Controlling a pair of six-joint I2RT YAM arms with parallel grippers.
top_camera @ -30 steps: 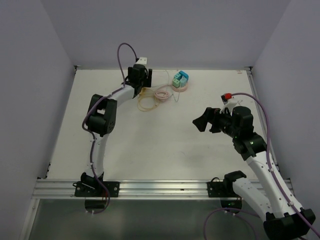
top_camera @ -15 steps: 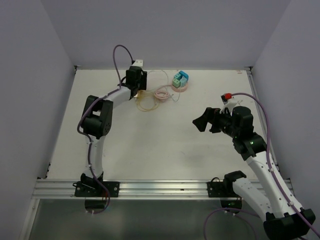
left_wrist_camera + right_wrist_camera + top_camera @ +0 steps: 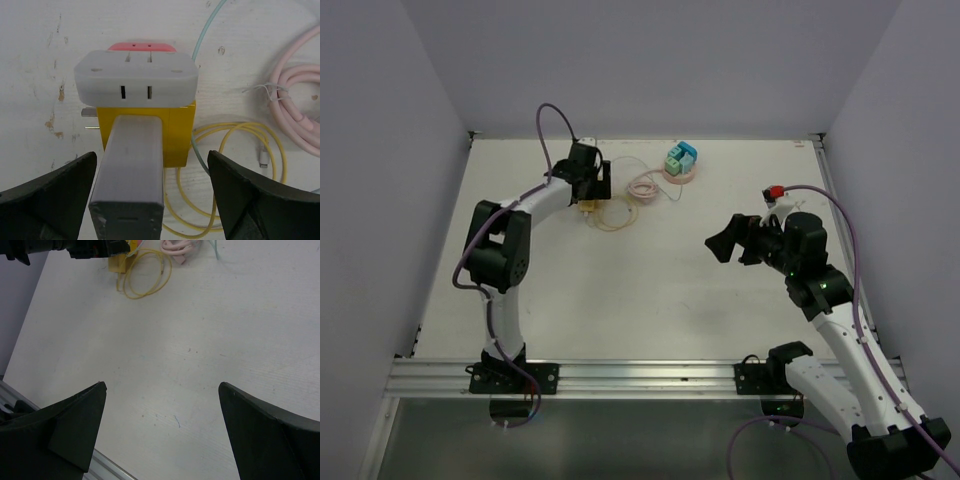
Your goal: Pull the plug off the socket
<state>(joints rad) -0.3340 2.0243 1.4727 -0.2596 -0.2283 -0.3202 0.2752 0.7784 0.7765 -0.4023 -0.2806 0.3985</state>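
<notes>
My left fingers stop short of the yellow plug body; next I reach in, grip its sides (image 3: 190,140), then carry it to my right gripper.
In the left wrist view a white socket block (image 3: 135,82) with two slots lies on the table. A yellow plug body (image 3: 177,135) sits against it, and a grey rectangular plug (image 3: 132,170) sticks out from it toward the camera. Something red (image 3: 141,46) shows behind the socket. My left gripper (image 3: 152,165) is open, its fingers on either side of the grey plug and clear of it. From above, the left gripper (image 3: 588,185) hangs over the yellow plug (image 3: 588,208) at the back left. My right gripper (image 3: 725,242) is open above bare table at the right.
A yellow cable coil (image 3: 615,212) lies right of the plug cluster, with a pink cable bundle (image 3: 645,187) beyond it. A thin teal cable (image 3: 202,35) runs past the socket. A teal and blue object on a pink dish (image 3: 681,160) sits near the back wall.
The left gripper has drawn back from the back edge toward the near left, and the arm's elbow has swung left. The right arm has not moved.
</notes>
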